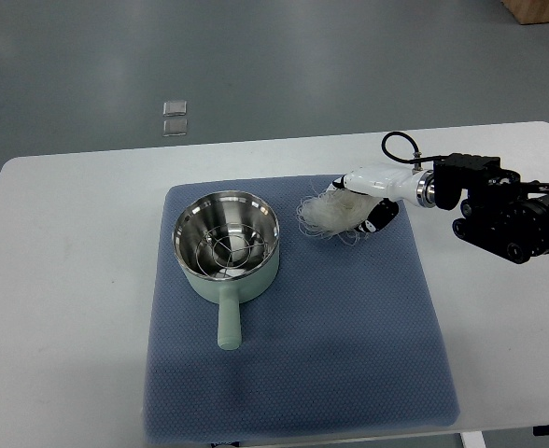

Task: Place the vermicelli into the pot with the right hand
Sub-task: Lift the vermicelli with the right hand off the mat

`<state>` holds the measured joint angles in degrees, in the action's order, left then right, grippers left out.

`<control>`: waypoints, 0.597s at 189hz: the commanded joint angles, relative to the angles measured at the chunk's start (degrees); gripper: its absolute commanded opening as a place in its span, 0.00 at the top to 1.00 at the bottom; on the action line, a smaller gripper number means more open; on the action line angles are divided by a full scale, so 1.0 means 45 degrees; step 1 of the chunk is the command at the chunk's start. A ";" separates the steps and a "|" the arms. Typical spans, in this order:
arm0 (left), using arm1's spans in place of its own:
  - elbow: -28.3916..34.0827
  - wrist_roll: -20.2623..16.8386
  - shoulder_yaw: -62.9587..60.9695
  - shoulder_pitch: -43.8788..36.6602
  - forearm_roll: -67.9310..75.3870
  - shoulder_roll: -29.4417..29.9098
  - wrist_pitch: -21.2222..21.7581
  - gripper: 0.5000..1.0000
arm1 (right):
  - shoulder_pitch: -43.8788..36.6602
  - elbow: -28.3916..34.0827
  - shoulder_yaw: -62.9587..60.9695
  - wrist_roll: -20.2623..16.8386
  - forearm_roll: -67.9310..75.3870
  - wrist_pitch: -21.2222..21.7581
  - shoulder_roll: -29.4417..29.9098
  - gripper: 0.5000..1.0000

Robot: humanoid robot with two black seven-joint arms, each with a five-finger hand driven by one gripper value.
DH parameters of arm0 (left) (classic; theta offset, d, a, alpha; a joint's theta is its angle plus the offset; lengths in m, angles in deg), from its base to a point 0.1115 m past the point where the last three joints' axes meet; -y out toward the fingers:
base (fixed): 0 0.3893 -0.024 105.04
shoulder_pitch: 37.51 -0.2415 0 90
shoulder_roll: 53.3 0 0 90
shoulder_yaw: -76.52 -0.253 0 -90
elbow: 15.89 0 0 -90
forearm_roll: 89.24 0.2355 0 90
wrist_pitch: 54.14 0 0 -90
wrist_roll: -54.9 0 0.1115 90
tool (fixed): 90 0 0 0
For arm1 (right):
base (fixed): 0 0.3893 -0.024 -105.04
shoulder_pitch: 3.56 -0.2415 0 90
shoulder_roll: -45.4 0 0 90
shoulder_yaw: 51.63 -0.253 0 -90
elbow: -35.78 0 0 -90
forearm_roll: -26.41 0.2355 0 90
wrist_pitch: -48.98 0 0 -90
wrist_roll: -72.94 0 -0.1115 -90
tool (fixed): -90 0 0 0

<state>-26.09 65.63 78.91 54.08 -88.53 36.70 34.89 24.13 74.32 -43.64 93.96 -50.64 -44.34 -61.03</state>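
Observation:
Next, I release the vermicelli from my right gripper over the wire rack inside the pale green pot (227, 235).
A pale green pot (226, 245) with a shiny steel inside and a short handle toward the near edge stands on the blue mat (349, 336), left of centre. A white tangle of vermicelli (330, 215) lies on the mat to the pot's right. My right hand (363, 201), white with black fingertips, comes in from the right edge and rests over the vermicelli's right side, fingers curled around the bundle. The vermicelli still touches the mat. The left arm is out of view.
The mat lies on a white table (69, 308). My right forearm (508, 210), black, stretches over the table's right part. Two small clear squares (175, 118) lie on the grey floor beyond the table's far edge.

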 commanded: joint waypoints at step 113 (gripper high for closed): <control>0.0001 0.0000 0.0037 -0.0001 0.0000 0.0000 0.0000 0.00 | -0.1603 0.2335 -0.2634 0.0096 0.0385 -0.1293 -0.0234 1.00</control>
<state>-26.08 65.63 79.08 54.08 -88.53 36.70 34.89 18.26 81.90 -55.01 94.22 -48.91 -50.21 -62.15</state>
